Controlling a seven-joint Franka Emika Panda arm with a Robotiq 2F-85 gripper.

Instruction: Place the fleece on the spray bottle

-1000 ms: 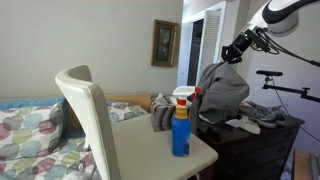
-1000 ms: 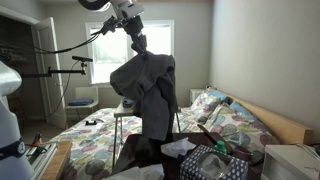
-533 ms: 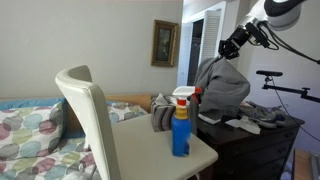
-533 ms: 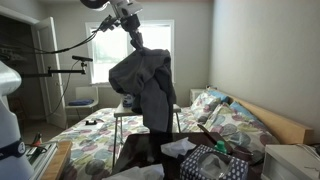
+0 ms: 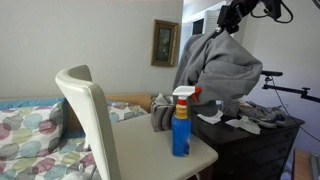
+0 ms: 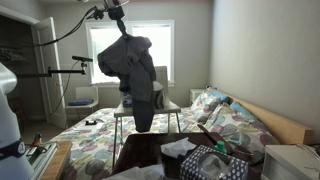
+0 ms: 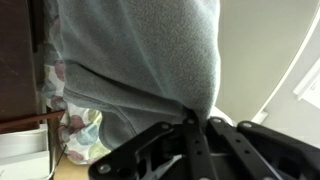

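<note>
Next, my gripper should lower the grey fleece over the white and red head of the spray bottle [image 5: 190, 96]; it's too early to let go.
The grey fleece [image 5: 218, 68] hangs from my gripper [image 5: 228, 22], lifted high in the air. In an exterior view it hangs above and to the right of the spray bottle [image 5: 181, 122], which is blue with a white and red head and stands upright on a white chair [image 5: 155, 152]. The fleece also shows in an exterior view [image 6: 132, 70], dangling below the gripper [image 6: 122, 27]. In the wrist view the fleece [image 7: 140, 55] fills part of the frame, pinched between the shut fingers [image 7: 197, 118]. The bottle is not seen in that view.
A white chair back [image 5: 90, 115] stands at the seat's near side. A dark dresser [image 5: 255, 140] with things on it stands beside the chair. A bed with a patterned cover [image 6: 215, 115] and a box of items [image 6: 205, 160] lie nearby.
My gripper has risen, carrying the fleece higher. The fleece has swung and spread out wider above the chair. The spray bottle has not moved.
</note>
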